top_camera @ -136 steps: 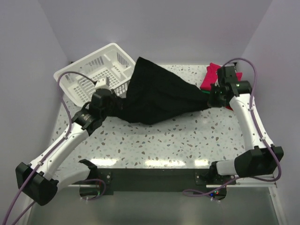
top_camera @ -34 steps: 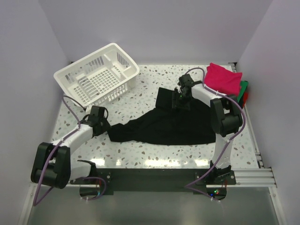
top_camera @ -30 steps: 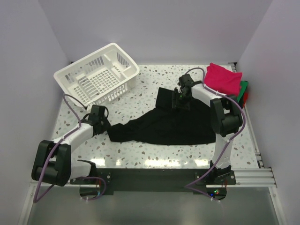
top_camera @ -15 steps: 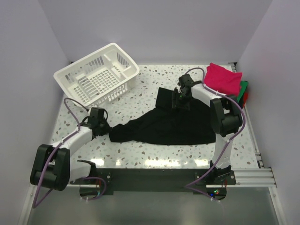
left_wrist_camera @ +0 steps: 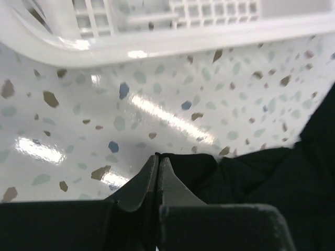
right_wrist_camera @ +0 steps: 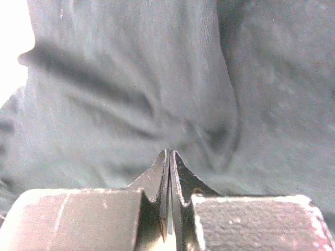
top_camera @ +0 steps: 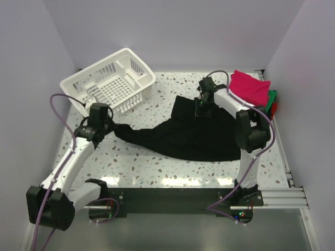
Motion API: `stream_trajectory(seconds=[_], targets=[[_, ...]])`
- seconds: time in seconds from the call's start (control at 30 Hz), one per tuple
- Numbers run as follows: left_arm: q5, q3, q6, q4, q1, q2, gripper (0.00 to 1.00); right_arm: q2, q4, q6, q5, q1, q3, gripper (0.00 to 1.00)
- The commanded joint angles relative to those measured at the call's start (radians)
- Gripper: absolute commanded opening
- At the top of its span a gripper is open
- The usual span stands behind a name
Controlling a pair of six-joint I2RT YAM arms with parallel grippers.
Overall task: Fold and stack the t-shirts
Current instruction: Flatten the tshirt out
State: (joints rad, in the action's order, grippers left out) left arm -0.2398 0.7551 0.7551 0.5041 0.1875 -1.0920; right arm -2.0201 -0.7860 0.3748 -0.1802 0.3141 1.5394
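The black t-shirt's far edge has wrinkled cloth inside it pinched in my right gripper, so next my right gripper opens and takes the t-shirt's far corner (top_camera: pixel 178 98) before both grippers lift.
The large black t-shirt (top_camera: pixel 188 138) lies spread across the middle of the table. My left gripper (top_camera: pixel 109 127) is shut on its left corner, next to the basket. In the left wrist view the shut gripper (left_wrist_camera: pixel 158 156) pinches the cloth's edge (left_wrist_camera: pixel 246 178). My right gripper (top_camera: pixel 200 108) is shut on the shirt's far edge. In the right wrist view its tips (right_wrist_camera: pixel 168 152) press into wrinkled black cloth (right_wrist_camera: pixel 131 78). A folded magenta-pink shirt (top_camera: pixel 250 86) tops a stack with green (top_camera: pixel 271 99) and red (top_camera: pixel 275 109) cloth at the far right.
The white slatted basket (top_camera: pixel 110 83) stands tilted at the far left, and its rim (left_wrist_camera: pixel 172 39) is close above my left gripper. The speckled tabletop (top_camera: pixel 172 170) shows in front of the shirt. Walls close in on both sides.
My left gripper has moved back and left toward the basket, pulling the black shirt's left corner with it and stretching the cloth. The right gripper has moved left and down.
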Motion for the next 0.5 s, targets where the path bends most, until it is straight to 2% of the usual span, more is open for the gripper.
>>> stream_trajectory(seconds=[0.0, 0.07, 0.23, 0.33, 0.47], targets=[[-0.185, 0.128, -0.008, 0.134, -0.017, 0.113, 0.0, 0.101, -0.085, -0.028, -0.024, 0.005, 0.061, 0.0], [-0.216, 0.136, 0.041, 0.177, -0.017, 0.177, 0.0, 0.139, -0.107, -0.039, -0.019, 0.005, 0.038, 0.0], [-0.214, 0.093, 0.183, 0.319, -0.016, 0.337, 0.0, 0.302, -0.176, -0.088, 0.024, 0.006, -0.146, 0.0], [-0.197, 0.069, 0.216, 0.384, -0.017, 0.441, 0.0, 0.376, -0.165, -0.112, 0.033, 0.008, -0.226, 0.0], [-0.174, 0.043, 0.236, 0.453, -0.017, 0.53, 0.0, 0.336, -0.116, -0.116, 0.004, 0.005, -0.147, 0.14]])
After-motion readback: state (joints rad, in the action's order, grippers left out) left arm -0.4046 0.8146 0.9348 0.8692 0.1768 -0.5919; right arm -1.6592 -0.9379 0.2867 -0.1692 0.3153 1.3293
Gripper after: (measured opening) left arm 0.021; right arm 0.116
